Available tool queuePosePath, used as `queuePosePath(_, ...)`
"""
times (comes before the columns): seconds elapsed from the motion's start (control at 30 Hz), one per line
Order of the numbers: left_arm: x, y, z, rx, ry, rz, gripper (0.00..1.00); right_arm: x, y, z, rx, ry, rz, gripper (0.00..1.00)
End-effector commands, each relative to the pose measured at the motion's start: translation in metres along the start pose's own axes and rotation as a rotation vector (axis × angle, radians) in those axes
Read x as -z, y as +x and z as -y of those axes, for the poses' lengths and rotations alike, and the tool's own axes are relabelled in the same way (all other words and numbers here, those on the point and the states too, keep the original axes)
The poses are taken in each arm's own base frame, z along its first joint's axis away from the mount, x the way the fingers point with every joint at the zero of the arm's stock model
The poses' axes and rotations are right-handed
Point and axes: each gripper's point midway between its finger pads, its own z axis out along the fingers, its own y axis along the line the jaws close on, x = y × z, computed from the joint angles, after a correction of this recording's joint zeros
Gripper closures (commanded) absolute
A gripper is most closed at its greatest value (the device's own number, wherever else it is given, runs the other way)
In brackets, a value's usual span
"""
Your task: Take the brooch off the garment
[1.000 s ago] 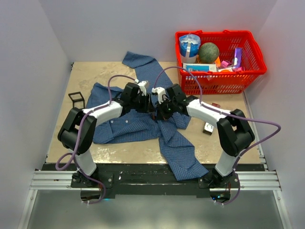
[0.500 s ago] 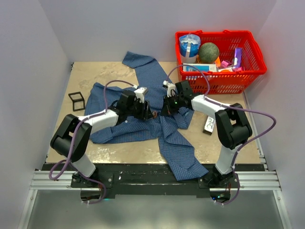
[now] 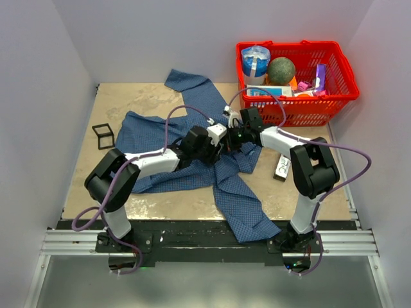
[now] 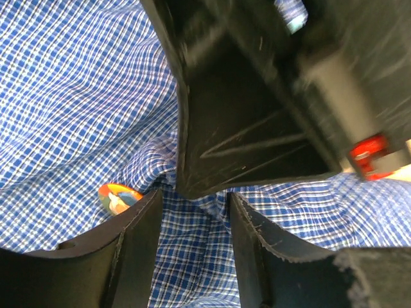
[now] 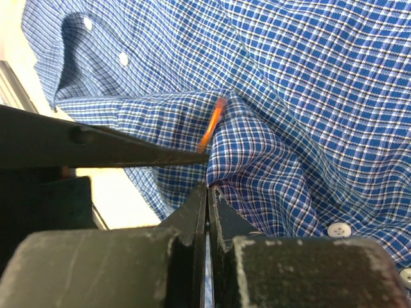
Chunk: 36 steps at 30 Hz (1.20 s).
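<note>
The cloth beside the brooch is between my left gripper's fingers, so my left gripper should move over and pinch the brooch's rim (image 4: 119,197).
The garment (image 3: 239,199) is a blue checked shirt spread across the table middle. My right gripper (image 5: 207,187) is shut on a raised fold of the garment (image 5: 302,96). The brooch (image 5: 212,122) shows edge-on as an orange sliver just past that fold. In the left wrist view the brooch (image 4: 118,195) is an orange disc on the cloth, right at the outer side of my left finger (image 4: 131,250). My left gripper (image 4: 194,197) is open, its jaws astride the cloth, tip to tip with the right gripper (image 4: 257,109). In the top view both grippers (image 3: 223,141) meet and hide the brooch.
A red basket (image 3: 289,46) with several items stands at the back right. A small black frame (image 3: 103,135) lies at the left by the shirt. A small box (image 3: 281,168) lies right of the shirt. White shirt buttons (image 5: 339,229) lie near the right gripper.
My left gripper has moved right across the shirt until it meets the right gripper. The right gripper first shifted back and right a little and is still moving slowly.
</note>
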Motion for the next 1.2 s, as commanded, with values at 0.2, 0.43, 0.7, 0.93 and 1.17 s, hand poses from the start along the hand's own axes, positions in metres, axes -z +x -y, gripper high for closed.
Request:
queuePosePath(0.2, 0.037, -0.055, 0.025, -0.092, 0.224, 0.221, 0.43, 0.003, -0.012, 0.011, -0.057, -0.029, 0.03, 1.0)
queuePosePath(0.43, 0.032, -0.042, -0.008, -0.196, 0.046, 0.214, 0.35, 0.002, -0.012, 0.014, -0.06, -0.024, 0.03, 1.0)
queuePosePath(0.7, 0.012, -0.022, -0.027, -0.356, -0.059, 0.147, 0.42, 0.001, -0.009, 0.016, -0.071, -0.014, 0.021, 1.0)
queuePosePath(0.93, 0.003, -0.013, -0.041, -0.382, -0.126, 0.105, 0.53, 0.002, -0.01, 0.017, -0.075, -0.009, 0.027, 1.0)
queuePosePath(1.17, -0.007, -0.006, -0.046, -0.377, -0.133, 0.065, 0.57, 0.002, -0.009, 0.017, -0.078, -0.007, 0.025, 1.0)
